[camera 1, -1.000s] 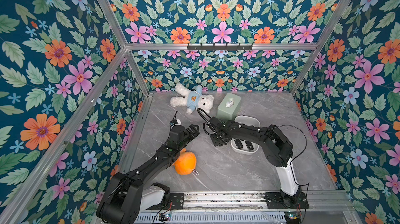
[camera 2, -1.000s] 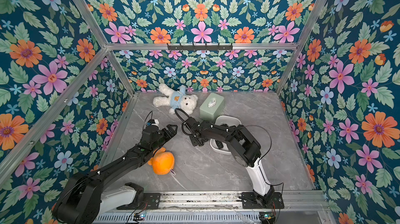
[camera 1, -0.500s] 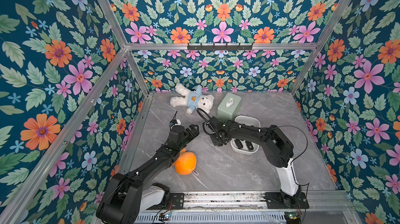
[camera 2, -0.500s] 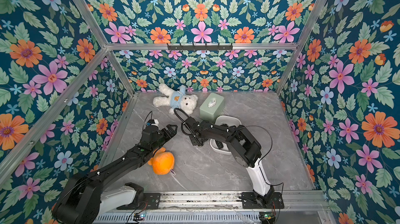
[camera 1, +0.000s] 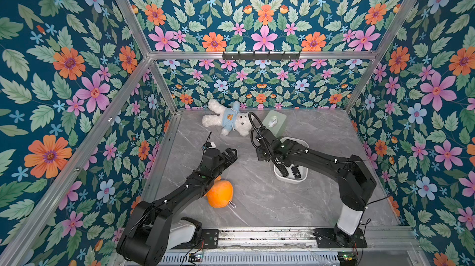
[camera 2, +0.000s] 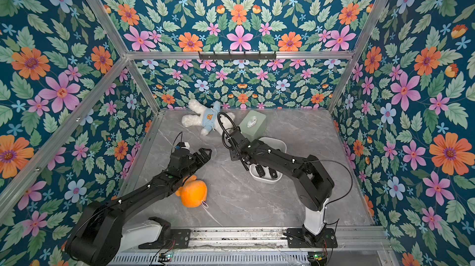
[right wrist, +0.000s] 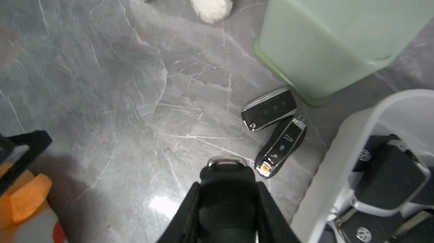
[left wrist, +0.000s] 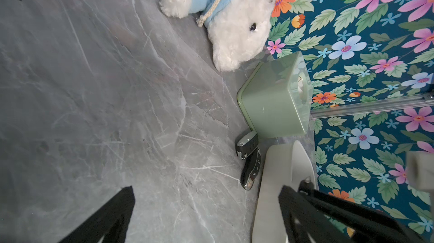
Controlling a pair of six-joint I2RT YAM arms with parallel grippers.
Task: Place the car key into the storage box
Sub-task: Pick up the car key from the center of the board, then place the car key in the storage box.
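Next, I let go of the black car key with my right gripper on the keys in the back half of the white storage box (camera 1: 295,156).
My right gripper (right wrist: 227,187) is shut on a black car key (right wrist: 226,171) with a silver loop end, just above the table and left of the tub (right wrist: 347,140). In both top views that gripper (camera 1: 262,155) (camera 2: 235,155) sits beside the white tub (camera 1: 291,181) (camera 2: 266,180). Several black keys (right wrist: 387,178) lie inside the tub. Two more car keys (right wrist: 270,110) (right wrist: 280,146) lie on the table between the tub and the green box. My left gripper (camera 1: 230,155) (left wrist: 206,194) hangs open and empty over bare table to the left.
A pale green box (camera 1: 276,122) stands behind the tub, with a white teddy bear (camera 1: 226,123) in a blue hoodie beside it at the back. An orange plush toy (camera 1: 219,194) lies under my left arm near the front. Flowered walls enclose the table.
The right gripper's jaws have narrowed onto the car key. My left arm has stayed almost where it was, while the right has lifted the key off the table.
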